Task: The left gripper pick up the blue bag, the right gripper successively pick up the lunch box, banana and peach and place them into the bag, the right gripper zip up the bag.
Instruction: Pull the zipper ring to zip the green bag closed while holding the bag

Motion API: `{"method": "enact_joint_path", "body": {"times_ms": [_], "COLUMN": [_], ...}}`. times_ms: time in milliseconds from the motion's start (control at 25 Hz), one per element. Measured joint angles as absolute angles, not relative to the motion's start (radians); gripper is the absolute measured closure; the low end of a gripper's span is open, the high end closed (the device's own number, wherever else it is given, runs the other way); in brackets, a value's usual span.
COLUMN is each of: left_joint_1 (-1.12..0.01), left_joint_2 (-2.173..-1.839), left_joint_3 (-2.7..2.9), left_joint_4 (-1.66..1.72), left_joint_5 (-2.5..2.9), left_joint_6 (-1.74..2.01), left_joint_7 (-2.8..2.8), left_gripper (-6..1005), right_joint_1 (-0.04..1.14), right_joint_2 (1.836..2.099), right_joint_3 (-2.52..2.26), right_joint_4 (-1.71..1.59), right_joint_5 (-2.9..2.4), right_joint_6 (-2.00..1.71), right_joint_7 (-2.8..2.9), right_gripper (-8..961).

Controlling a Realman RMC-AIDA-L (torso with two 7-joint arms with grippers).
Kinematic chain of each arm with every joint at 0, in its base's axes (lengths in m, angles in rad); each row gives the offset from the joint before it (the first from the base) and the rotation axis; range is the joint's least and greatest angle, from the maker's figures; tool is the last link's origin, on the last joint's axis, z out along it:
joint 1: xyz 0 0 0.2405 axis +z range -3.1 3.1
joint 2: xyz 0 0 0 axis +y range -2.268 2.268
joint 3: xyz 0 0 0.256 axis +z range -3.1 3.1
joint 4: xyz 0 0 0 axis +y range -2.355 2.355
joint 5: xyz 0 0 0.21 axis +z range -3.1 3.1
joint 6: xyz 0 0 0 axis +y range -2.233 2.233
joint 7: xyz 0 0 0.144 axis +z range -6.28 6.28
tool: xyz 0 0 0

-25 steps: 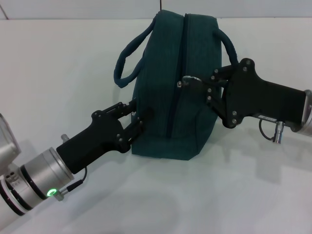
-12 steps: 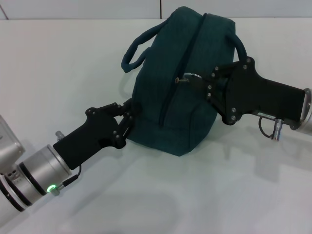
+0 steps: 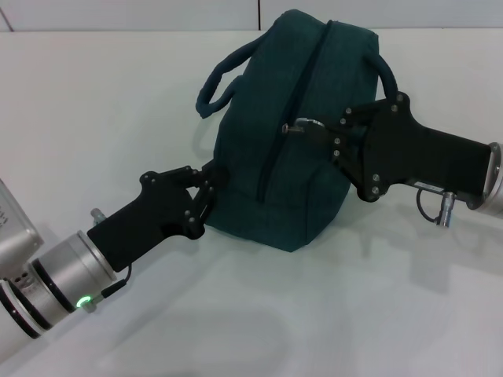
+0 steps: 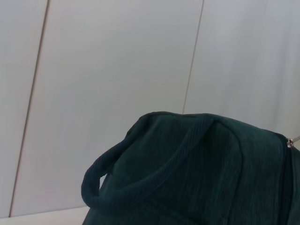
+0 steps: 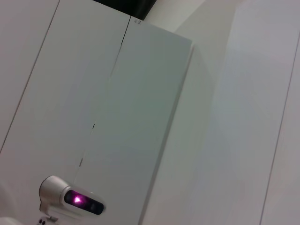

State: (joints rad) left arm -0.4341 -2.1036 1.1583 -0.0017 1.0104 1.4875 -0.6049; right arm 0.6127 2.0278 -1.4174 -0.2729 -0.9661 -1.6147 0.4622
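The left gripper holds the blue bag by its side edge; next it should open and let go of the fabric, while the robot's right gripper keeps hold of the zipper pull.
The blue bag (image 3: 255, 157) lies tilted on the white table (image 3: 94, 102), its top zipper only partly closed, the pull midway along its length. My left gripper (image 3: 207, 185) is at the bag's near left end, shut on the fabric there. My right gripper (image 3: 316, 130) reaches in from the right and is shut on the metal zipper pull (image 3: 295, 126) at mid-bag. The left wrist view shows the bag (image 4: 201, 183) close up with one rolled handle (image 4: 140, 180). The lunch box, banana and peach are out of view.
Both handles stick out from the bag, one to the left (image 3: 222, 78) and one behind the right gripper (image 3: 383, 75). The right wrist view shows only white wall panels and a small device with a pink light (image 5: 75, 200).
The bag has swung and tilted, its far end moving right. The left gripper has closed on the bag's end and shifted slightly left. The right gripper has held its place on the pull.
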Motion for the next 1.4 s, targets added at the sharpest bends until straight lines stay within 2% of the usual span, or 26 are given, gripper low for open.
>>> {"method": "enact_joint_path", "body": {"times_ms": [640, 1080, 1400], "left_joint_1": [-0.425, -0.437, -0.468], "left_joint_2": [-2.106, -2.102, -2.1], "left_joint_3": [1.154, 1.16, 1.162], "left_joint_4": [-0.002, 0.007, 0.008], "left_joint_5": [1.008, 0.985, 0.997], "left_joint_6": [1.503, 1.525, 1.527], "left_joint_7": [-0.549, -0.58, -0.583], "left_gripper": [923, 560, 559], "right_joint_1": [0.589, 0.586, 0.586], "right_joint_2": [2.028, 2.028, 2.028], "right_joint_3": [-1.429, -1.433, -1.433], "right_joint_4": [-0.27, -0.27, -0.27], "right_joint_5": [-0.925, -0.925, -0.925], "right_joint_6": [-1.612, -1.612, -1.612], "right_joint_7": [0.462, 0.462, 0.462], "right_gripper": [935, 935, 935]}}
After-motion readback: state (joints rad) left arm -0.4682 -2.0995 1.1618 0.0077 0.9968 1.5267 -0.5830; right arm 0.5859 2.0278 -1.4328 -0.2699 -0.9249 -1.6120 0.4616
